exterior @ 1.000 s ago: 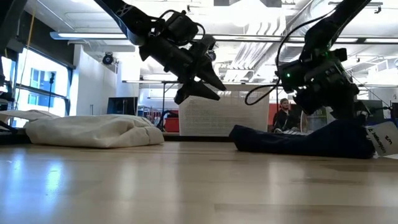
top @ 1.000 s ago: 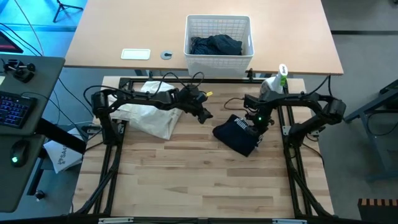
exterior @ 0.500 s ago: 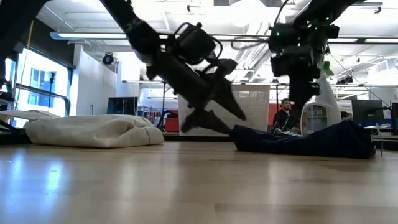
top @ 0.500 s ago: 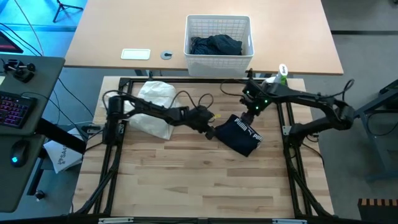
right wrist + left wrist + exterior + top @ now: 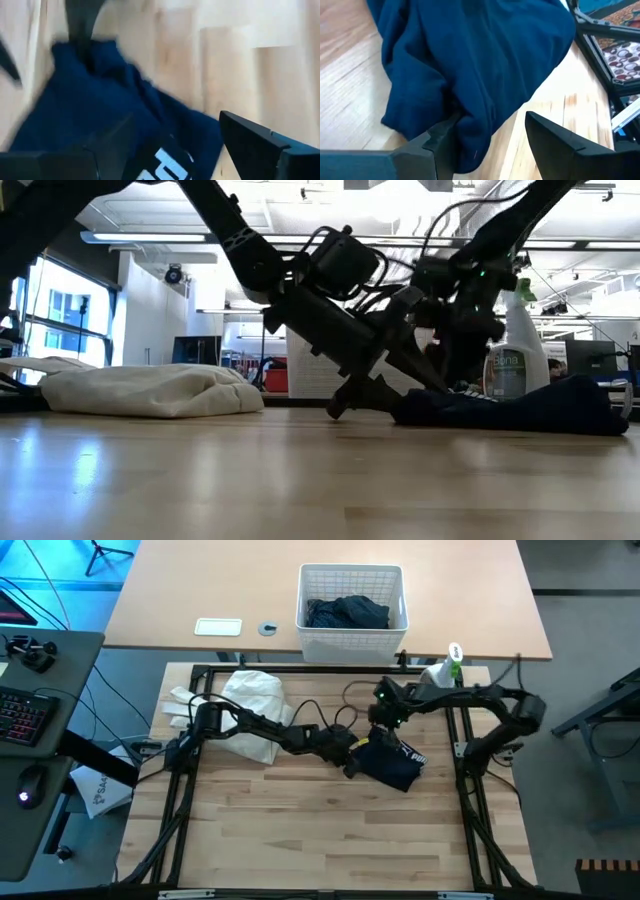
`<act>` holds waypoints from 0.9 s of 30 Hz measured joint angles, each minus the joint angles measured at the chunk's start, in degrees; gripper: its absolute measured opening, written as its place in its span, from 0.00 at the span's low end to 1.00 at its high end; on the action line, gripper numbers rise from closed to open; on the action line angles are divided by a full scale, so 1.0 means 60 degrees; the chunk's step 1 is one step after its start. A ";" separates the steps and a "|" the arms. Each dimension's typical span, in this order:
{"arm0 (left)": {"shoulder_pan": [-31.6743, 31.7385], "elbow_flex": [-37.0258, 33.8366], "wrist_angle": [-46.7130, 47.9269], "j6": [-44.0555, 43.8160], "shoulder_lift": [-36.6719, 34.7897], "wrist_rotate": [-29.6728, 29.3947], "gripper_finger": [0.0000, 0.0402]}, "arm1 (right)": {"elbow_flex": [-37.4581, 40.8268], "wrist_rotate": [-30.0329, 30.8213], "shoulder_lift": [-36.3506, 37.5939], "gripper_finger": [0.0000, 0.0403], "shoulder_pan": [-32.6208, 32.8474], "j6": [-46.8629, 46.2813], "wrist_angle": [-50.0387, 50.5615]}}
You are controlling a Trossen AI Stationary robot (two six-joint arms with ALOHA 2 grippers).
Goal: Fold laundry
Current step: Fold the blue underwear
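Observation:
The navy garment's bunched end rests against one finger of my left gripper, so next I pinch that end (image 5: 476, 136) between both fingers before I lift with both grippers.
A navy garment (image 5: 395, 762) with white print lies bunched on the wooden table (image 5: 300, 830), right of the middle. My left gripper (image 5: 350, 762) is low at the garment's left edge, open, and that edge (image 5: 470, 150) reaches in between its fingers. My right gripper (image 5: 383, 720) hovers open just above the garment's far left corner; in the right wrist view it (image 5: 175, 120) looks down on the cloth (image 5: 90, 100). More dark laundry (image 5: 347, 612) lies in the white basket (image 5: 352, 575). My left gripper comes in low, slanting down from the table's left. One finger (image 5: 437, 142) lies against the garment's left edge (image 5: 465, 125), where the cloth laps over its tip. The other finger (image 5: 555, 140) stands over bare wood. The garment lies on the table.
A heap of white cloth (image 5: 250, 710) lies at the far left of the table, under the left arm. A spray bottle (image 5: 445, 668) stands at the far right edge. The near half of the table is bare wood.
My left gripper has swung toward the table's right and down, reaching the navy garment's left edge. My right gripper has let go of the garment and moved toward the far edge and left, staying at about the same height. The garment's lifted right part has dropped flat onto the table.

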State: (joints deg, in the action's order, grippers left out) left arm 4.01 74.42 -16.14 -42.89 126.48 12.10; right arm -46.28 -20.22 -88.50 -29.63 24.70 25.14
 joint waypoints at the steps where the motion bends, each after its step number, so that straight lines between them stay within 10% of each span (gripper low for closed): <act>1: 0.0000 0.0003 0.0081 0.0007 0.0000 -0.0008 0.50 | -0.0060 -0.0080 -0.0222 0.73 0.0000 0.0505 0.0121; 9: 0.0006 0.0018 0.0490 0.0243 -0.0018 0.0040 0.41 | -0.0491 -0.0388 -0.1523 0.65 -0.0006 0.2533 0.1754; 20: 0.0409 -0.0026 0.0564 0.2522 -0.0124 0.0296 0.05 | -0.0972 -0.1153 -0.1587 0.12 0.0259 0.0100 0.3151; 27: 0.0794 -0.0023 0.1620 0.3517 -0.0612 0.0739 0.01 | -0.2227 -0.2005 -0.1564 0.27 0.0277 -0.0943 0.4128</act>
State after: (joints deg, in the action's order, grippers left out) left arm 8.77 74.28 -6.42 -21.79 122.80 16.53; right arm -59.64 -32.24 -97.89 -27.97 19.05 49.91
